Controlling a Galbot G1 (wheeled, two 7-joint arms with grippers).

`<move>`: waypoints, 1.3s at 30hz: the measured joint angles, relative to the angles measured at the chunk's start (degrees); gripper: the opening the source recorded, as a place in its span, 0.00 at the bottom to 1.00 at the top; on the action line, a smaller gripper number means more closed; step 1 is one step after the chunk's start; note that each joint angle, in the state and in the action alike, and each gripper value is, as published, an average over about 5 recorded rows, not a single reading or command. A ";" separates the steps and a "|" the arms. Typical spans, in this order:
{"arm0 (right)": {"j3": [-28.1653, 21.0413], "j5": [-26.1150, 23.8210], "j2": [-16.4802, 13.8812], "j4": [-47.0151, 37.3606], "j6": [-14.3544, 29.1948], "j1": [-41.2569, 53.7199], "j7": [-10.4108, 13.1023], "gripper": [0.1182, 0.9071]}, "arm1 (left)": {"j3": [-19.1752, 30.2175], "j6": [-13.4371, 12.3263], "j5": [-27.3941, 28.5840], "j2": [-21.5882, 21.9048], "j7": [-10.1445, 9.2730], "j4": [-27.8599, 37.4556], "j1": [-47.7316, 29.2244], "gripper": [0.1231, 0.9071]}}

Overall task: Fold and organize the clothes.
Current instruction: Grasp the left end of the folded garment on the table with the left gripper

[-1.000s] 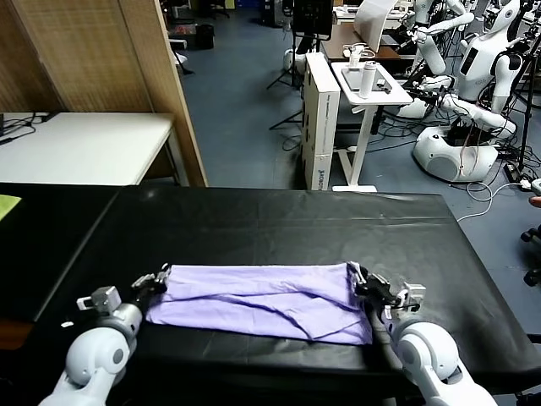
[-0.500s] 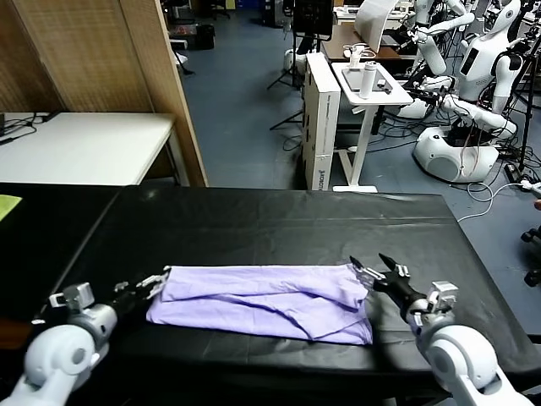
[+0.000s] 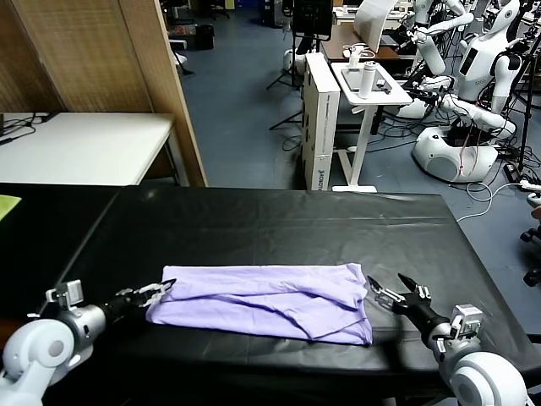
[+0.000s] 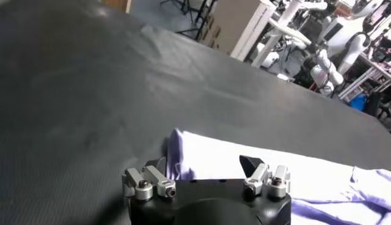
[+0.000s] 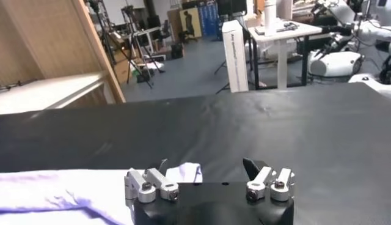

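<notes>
The far corner of the T-shirt's end is near my left gripper, so it should back off and pinch the end's middle [image 3: 160,299] before folding the piece of cloth over.
The pale lavender T-shirt [image 3: 262,301] lies folded into a long band across the near middle of the black table [image 3: 279,224]. My left gripper [image 3: 158,290] is open and empty, its tips just at the shirt's left end. My right gripper [image 3: 389,289] is open and empty, a little to the right of the shirt's right end. In the left wrist view the shirt [image 4: 317,186] lies just past the open left gripper [image 4: 204,164]. In the right wrist view a shirt corner [image 5: 183,172] shows beyond the open right gripper [image 5: 208,165].
A yellow-green cloth [image 3: 7,205] lies at the far left edge. A wooden screen [image 3: 101,59] and a white table [image 3: 84,144] stand behind the left side. A white stand [image 3: 368,85] and other robots [image 3: 469,101] are beyond the table's far edge.
Both grippers have let go of the shirt's ends, opened and drawn back outward toward me. The shirt has stayed in place as a folded band.
</notes>
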 joint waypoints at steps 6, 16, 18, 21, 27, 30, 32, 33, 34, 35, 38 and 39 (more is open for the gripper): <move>-0.08 0.00 0.11 -0.44 -0.02 0.24 -0.16 1.00 | 0.07 -0.09 1.47 -0.30 0.90 0.71 0.59 1.00; -0.26 -0.01 0.18 -0.77 -0.03 0.73 -0.23 1.00 | 1.09 -0.34 1.52 -2.86 0.85 0.68 0.69 1.00; -0.41 -0.03 0.23 -0.84 -0.03 0.93 -0.23 1.00 | 1.20 -0.34 1.03 -3.16 0.75 0.33 0.97 1.00; -0.61 -0.10 0.42 -0.87 -0.04 1.11 -0.22 1.00 | 1.39 -0.33 0.30 -3.55 0.67 -0.37 1.40 0.99; -0.77 -0.44 0.91 -0.85 -0.01 1.18 -0.22 1.00 | 1.92 -0.22 0.13 -4.41 0.40 -0.56 1.02 0.93; -0.82 -0.63 1.08 -0.84 0.03 1.12 -0.23 1.00 | 2.02 -0.20 0.16 -4.68 0.24 -0.23 0.90 0.80; -0.90 -0.75 1.17 -0.83 0.07 1.13 -0.23 1.00 | 2.03 -0.20 0.13 -4.86 0.01 0.02 0.90 0.68; -0.95 -0.82 1.21 -0.83 0.08 1.15 -0.23 1.00 | 2.04 -0.18 0.00 -4.93 -0.19 0.11 0.92 0.58; -0.99 -0.87 1.24 -0.82 0.09 1.18 -0.22 1.00 | 2.04 -0.16 -0.20 -4.99 -0.46 0.15 0.96 0.51; -1.01 -0.90 1.26 -0.82 0.10 1.20 -0.22 1.00 | 2.06 -0.13 -0.44 -5.03 -0.74 0.12 1.00 0.44; -1.02 -0.94 1.32 -0.82 0.16 1.22 -0.19 1.00 | 2.09 0.02 -0.89 -5.14 -1.76 -0.36 1.15 0.20; -0.99 -0.95 1.35 -0.82 0.19 1.19 -0.17 1.00 | 2.07 0.08 -0.63 -5.17 -2.05 -0.64 1.21 0.13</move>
